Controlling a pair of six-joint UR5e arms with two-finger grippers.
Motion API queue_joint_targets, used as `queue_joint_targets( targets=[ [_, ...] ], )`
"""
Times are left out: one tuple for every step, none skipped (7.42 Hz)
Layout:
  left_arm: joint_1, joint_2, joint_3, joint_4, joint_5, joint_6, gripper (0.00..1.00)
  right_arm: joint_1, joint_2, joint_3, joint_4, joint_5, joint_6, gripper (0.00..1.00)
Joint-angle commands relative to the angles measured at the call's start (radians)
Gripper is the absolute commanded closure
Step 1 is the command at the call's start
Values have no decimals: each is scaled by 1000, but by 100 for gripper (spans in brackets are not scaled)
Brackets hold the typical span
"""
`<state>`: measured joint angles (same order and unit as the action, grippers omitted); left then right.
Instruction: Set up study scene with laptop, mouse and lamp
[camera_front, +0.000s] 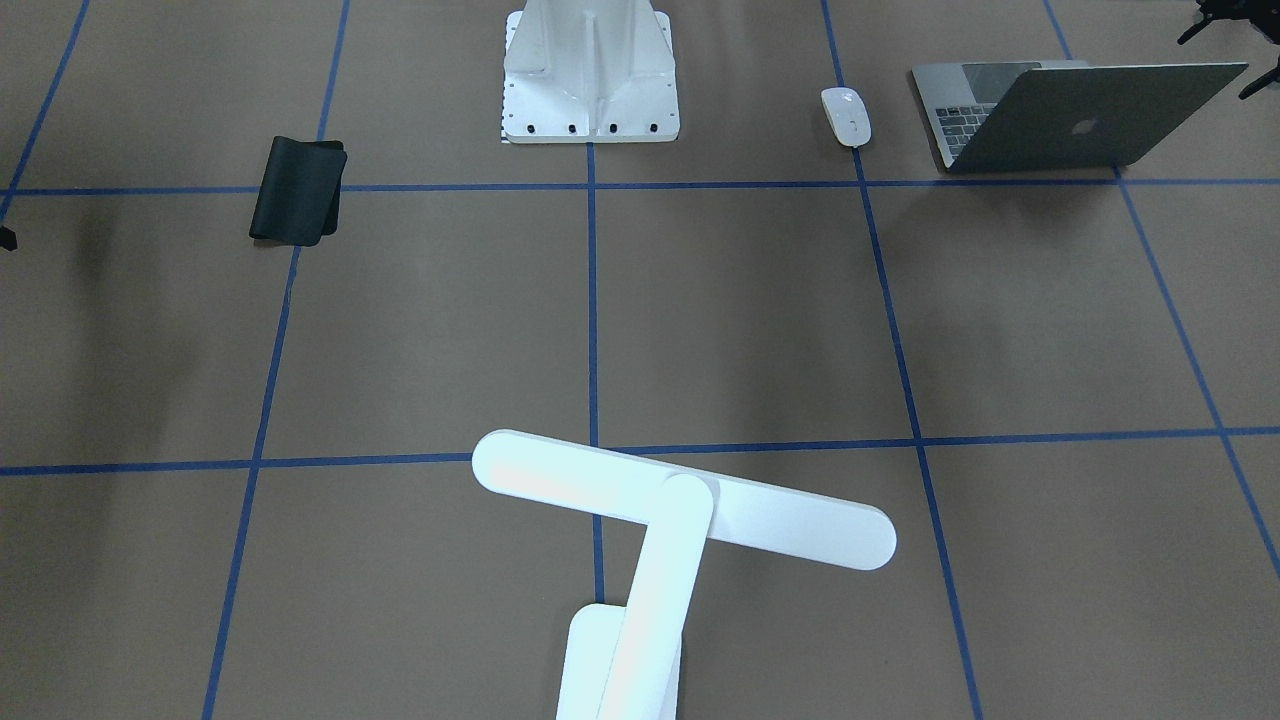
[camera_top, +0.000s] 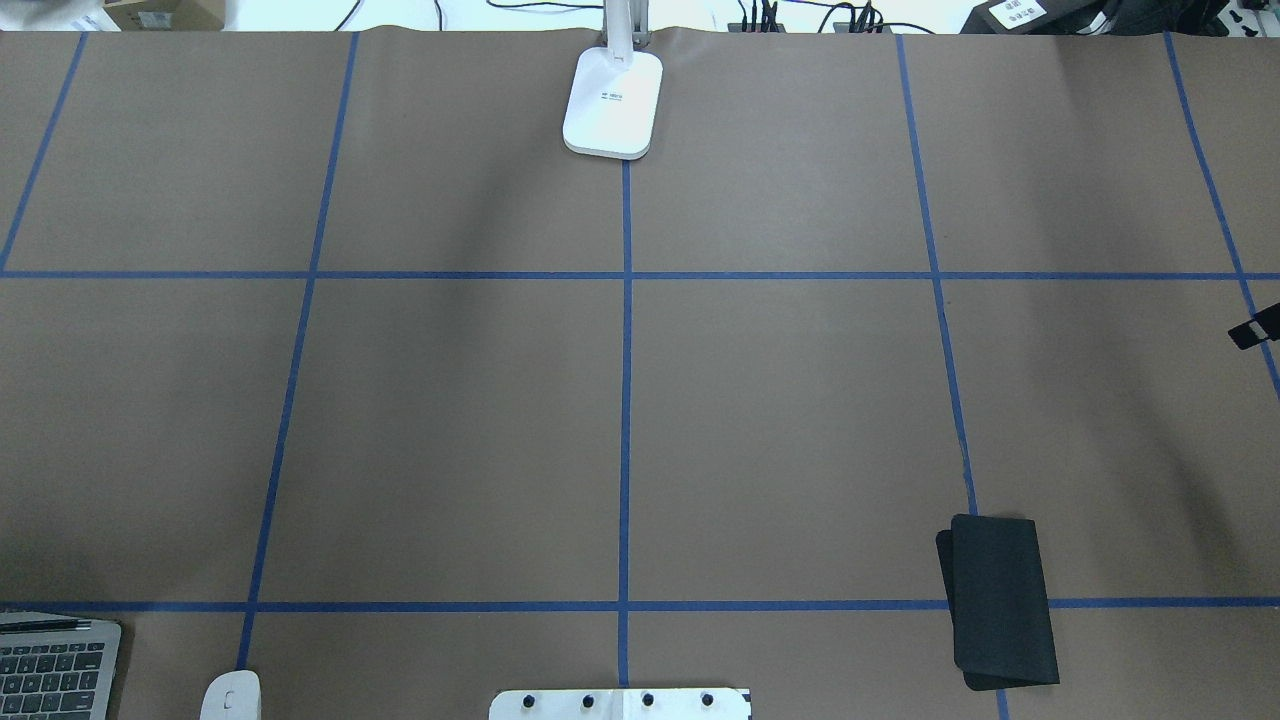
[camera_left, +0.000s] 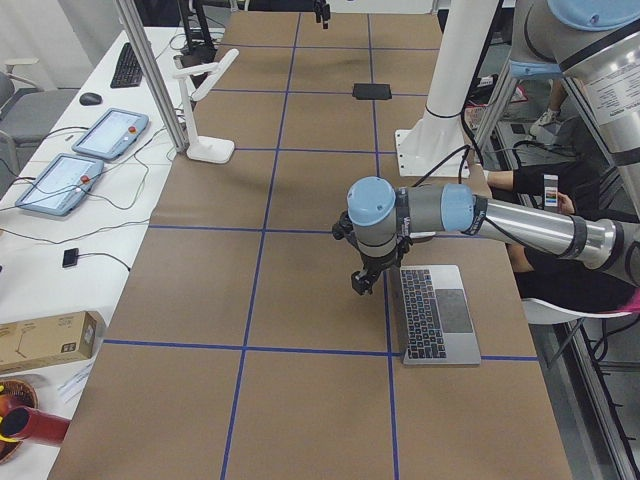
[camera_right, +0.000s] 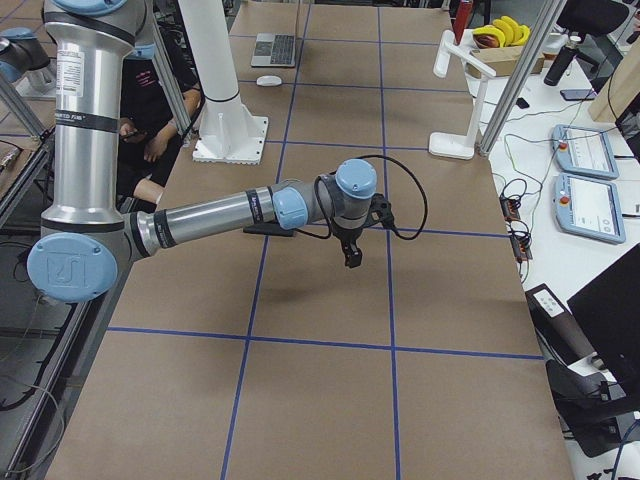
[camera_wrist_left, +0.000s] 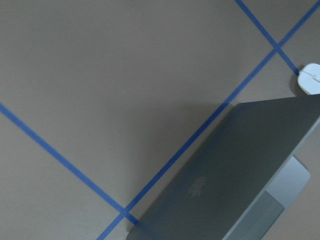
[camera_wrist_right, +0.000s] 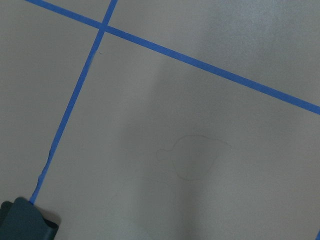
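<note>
The middle of the laptop lid's top edge (camera_front: 1134, 66) (camera_wrist_left: 259, 195), above the apple logo, is the next place my left gripper needs to move to and close on.
The laptop (camera_front: 1085, 125) stands open near the robot's left side, its lid with the apple logo facing away from the robot; it also shows in the left wrist view (camera_wrist_left: 220, 170) and the exterior left view (camera_left: 437, 315). The white mouse (camera_front: 846, 116) lies beside it, toward the pedestal, and also shows in the overhead view (camera_top: 231, 697). The lamp (camera_front: 680, 500) stands at the table's far middle edge, base (camera_top: 612, 105) on the centre line. My left gripper (camera_left: 360, 283) hovers beside the laptop. My right gripper (camera_right: 352, 258) hovers above the table near the black pad. Both are open.
A black soft pad (camera_top: 1000, 600), partly folded, lies on the robot's right side. The white bolted pedestal (camera_front: 590, 70) stands at the near middle edge. Blue tape lines divide the brown table. Operators' panels (camera_left: 105, 135) sit past the far edge.
</note>
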<state>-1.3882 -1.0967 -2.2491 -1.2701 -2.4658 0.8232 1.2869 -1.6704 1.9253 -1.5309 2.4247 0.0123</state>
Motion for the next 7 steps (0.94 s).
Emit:
queue_joint_targets(
  targets=[
    [86,-20,-3,-2,-2,75,0,-1,1,-2,2,-31,0,0],
    [107,-26,-3,-3,-2,82,1,-1,4,0,2,-59,0,0],
    [129,-43,-3,-3,-4,82,1,-1,4,0,2,-59,0,0],
    [159,-48,-3,-5,-2,83,1,-1,4,0,2,-58,0,0],
    [191,-57,-4,-5,-2,83,1,-1,4,-3,2,-59,0,0],
    [211,-57,-4,-11,-2,85,2,-1,4,-6,2,-59,0,0],
    [231,-57,-3,-29,-2,83,2,-1,4,-6,2,-59,-2,0]
  ],
)
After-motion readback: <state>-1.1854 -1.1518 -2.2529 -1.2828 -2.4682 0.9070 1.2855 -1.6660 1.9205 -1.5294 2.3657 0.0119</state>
